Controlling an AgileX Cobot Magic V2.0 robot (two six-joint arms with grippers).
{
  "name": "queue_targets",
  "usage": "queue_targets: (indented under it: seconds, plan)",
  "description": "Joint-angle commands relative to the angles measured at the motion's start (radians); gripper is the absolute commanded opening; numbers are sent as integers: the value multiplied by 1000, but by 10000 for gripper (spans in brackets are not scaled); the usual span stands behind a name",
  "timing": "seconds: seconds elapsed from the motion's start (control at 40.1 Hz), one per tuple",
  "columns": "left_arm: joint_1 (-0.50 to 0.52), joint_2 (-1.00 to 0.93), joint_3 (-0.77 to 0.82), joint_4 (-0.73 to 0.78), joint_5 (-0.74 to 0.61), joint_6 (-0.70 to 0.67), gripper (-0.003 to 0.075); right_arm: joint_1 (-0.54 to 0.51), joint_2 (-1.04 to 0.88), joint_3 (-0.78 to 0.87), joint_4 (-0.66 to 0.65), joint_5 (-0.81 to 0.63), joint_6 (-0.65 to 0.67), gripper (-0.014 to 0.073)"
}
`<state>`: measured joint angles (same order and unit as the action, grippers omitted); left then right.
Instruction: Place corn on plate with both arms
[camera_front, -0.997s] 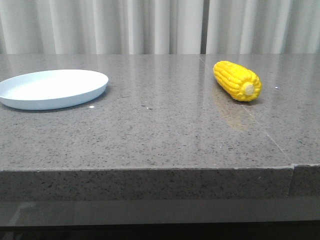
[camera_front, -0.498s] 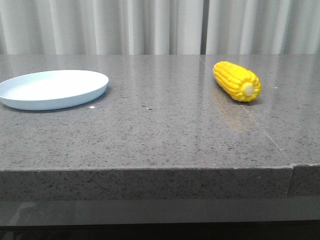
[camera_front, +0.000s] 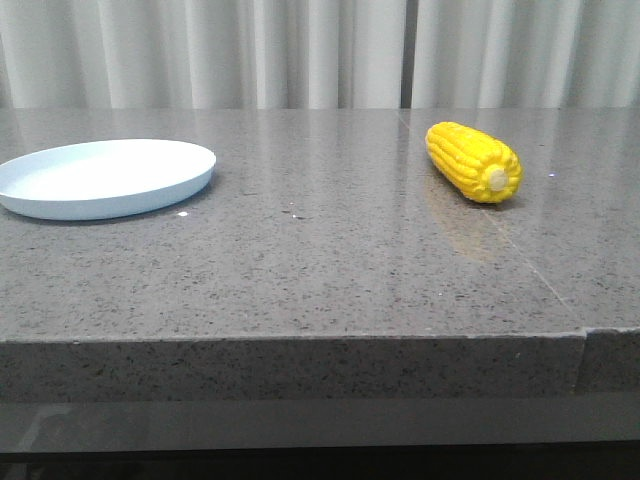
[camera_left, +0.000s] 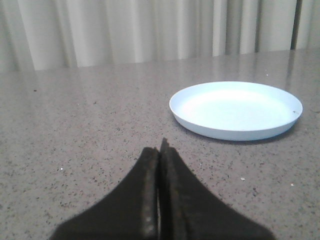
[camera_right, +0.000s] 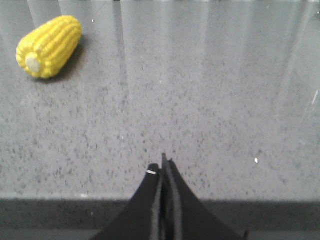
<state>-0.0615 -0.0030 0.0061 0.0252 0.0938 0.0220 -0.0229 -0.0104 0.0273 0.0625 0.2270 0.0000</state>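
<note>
My left gripper should close on the pale blue plate's rim (camera_front: 8, 174) (camera_left: 172, 107), at the end that is farthest from the yellow corn, so that I can move the plate toward the corn.
The yellow corn (camera_front: 474, 161) lies on the grey stone table at the right, its pale stub end toward the camera. It also shows in the right wrist view (camera_right: 48, 46), far from my right gripper (camera_right: 163, 167), which is shut and empty near the table's front edge. The pale blue plate (camera_front: 105, 177) sits empty at the left. In the left wrist view the plate (camera_left: 236, 109) lies ahead of my left gripper (camera_left: 159, 151), which is shut and empty, apart from the plate. Neither gripper shows in the front view.
The grey speckled stone table (camera_front: 320, 260) has a front edge near the camera and a seam (camera_front: 585, 335) at the right. White curtains (camera_front: 300, 50) hang behind the table.
</note>
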Motion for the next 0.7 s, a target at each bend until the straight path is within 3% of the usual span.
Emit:
queue_targets:
  seconds: [0.0, 0.125, 0.199, 0.498, 0.673]
  plan:
    - [-6, -20, 2, -5, -174, -10, -20, -7, -13, -20, 15, -156, -11, -90]
    - [-6, -20, -11, -5, -335, -10, -20, -7, -13, -82, 16, -160, -11, -90]
    - [-6, -20, -51, -5, -351, -10, -20, -7, -13, -148, 16, -123, -11, -90]
    - [-6, 130, -394, 33, 20, -10, -20, -7, 81, -488, 21, 101, -11, -90]
    - [-6, 320, -525, 66, 73, -10, -20, -7, 284, -662, 49, 184, -11, -90]
